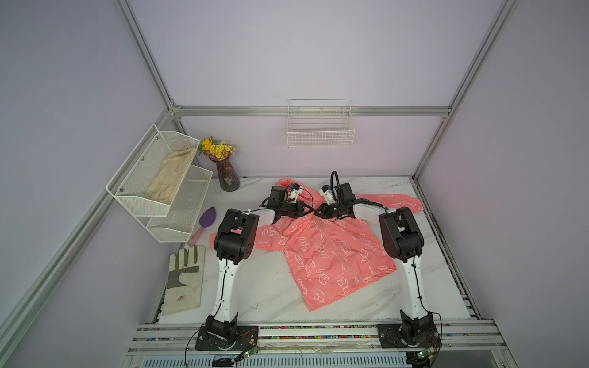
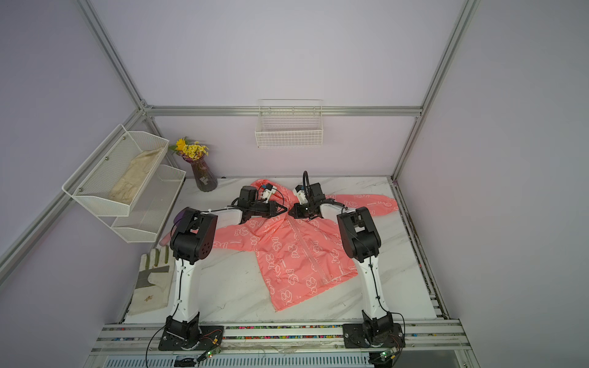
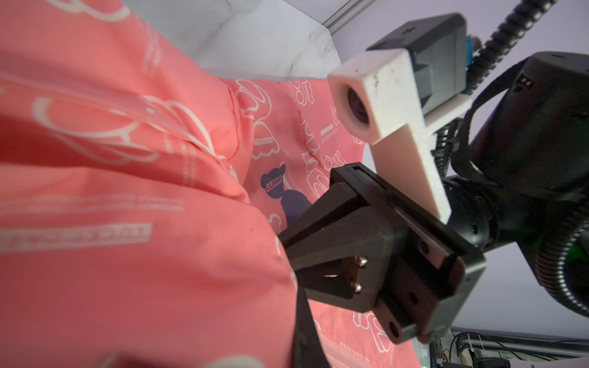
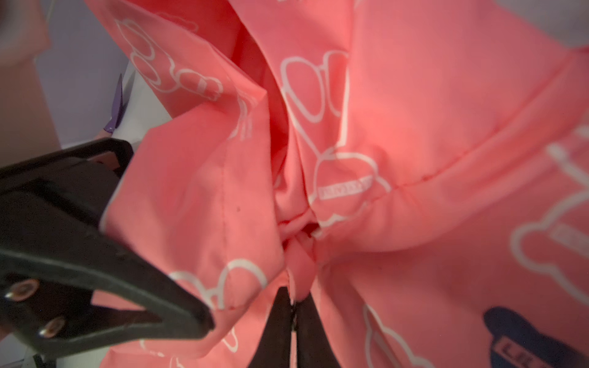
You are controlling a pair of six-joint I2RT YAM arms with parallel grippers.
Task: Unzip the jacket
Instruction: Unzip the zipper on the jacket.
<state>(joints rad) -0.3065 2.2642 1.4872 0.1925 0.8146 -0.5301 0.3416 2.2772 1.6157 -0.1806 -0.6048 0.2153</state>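
A bulging collar fold beside the zipper is in my left gripper's pinch, so it should open, come from the collar's end and pinch the fabric at the zipper top (image 4: 300,260).
The coral-pink jacket (image 1: 325,255) (image 2: 296,255) lies front-up on the marble table, and its zipper (image 1: 341,255) runs closed down the middle. Both grippers meet at the collar. My left gripper (image 1: 311,210) (image 2: 286,209) (image 3: 302,337) is shut on collar fabric beside the zipper top, and it also shows in the right wrist view (image 4: 208,320). My right gripper (image 1: 316,213) (image 2: 289,212) (image 4: 294,306) is shut on a small pink fold at the top of the zipper line. The pull itself is hidden. The dark blue bear logo (image 3: 287,197) sits close to the right gripper (image 3: 282,239).
A white-and-grey work glove (image 1: 185,280) lies at the front left, with a purple trowel (image 1: 204,223) behind it. A vase of yellow flowers (image 1: 228,175) stands at the back left. A mesh shelf (image 1: 127,194) on the left wall holds a beige cloth. A wire basket (image 1: 320,127) hangs on the back wall.
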